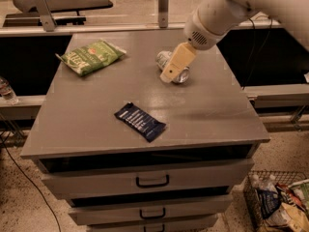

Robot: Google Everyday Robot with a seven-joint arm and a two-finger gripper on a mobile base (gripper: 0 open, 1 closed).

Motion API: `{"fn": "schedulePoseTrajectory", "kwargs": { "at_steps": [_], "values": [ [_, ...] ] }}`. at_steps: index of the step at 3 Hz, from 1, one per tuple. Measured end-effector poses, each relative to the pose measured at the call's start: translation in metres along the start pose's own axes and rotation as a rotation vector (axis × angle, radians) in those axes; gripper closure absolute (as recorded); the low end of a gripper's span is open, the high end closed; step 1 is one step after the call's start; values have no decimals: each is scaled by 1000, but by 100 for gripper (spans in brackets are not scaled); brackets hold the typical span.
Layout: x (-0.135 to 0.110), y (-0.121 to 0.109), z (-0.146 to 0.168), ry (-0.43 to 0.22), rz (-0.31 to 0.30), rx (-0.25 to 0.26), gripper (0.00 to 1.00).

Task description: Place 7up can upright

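My gripper is to close next on the back end (pixel 163 59) of the 7up can, opposite its shiny front end, so that the can hangs upright.
The 7up can (pixel 183 75) lies on its side on the grey cabinet top (pixel 212 110), right of centre toward the back. It is a pale silvery can with one shiny end facing front right. My gripper (pixel 170 74) hangs from the white arm (pixel 212 18) that comes in from the upper right. Its beige tip overlaps the middle of the can and hides part of the body. I cannot tell whether it touches the can.
A green snack bag (pixel 91 57) lies at the back left. A dark blue wrapper (pixel 140 122) lies near the front centre. The cabinet has drawers below with handles (pixel 152 181). A wire basket of packets (pixel 282 202) stands on the floor at the lower right.
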State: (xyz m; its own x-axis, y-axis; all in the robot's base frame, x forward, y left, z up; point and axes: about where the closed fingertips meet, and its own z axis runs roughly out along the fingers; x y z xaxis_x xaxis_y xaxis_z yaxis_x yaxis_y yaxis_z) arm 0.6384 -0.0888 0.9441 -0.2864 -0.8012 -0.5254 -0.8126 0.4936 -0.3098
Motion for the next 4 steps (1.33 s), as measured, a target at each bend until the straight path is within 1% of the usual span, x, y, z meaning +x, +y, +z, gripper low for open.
{"fn": "schedulePoseTrajectory", "kwargs": {
  "at_steps": [1,2,3,4],
  "values": [
    [-9,-20,49,-4,111,25,0],
    [-6,-36,85,36,243,47,0],
    [-8,-44,105,81,356,62,0],
    [-9,-44,122,134,429,63,0]
  ]
}}
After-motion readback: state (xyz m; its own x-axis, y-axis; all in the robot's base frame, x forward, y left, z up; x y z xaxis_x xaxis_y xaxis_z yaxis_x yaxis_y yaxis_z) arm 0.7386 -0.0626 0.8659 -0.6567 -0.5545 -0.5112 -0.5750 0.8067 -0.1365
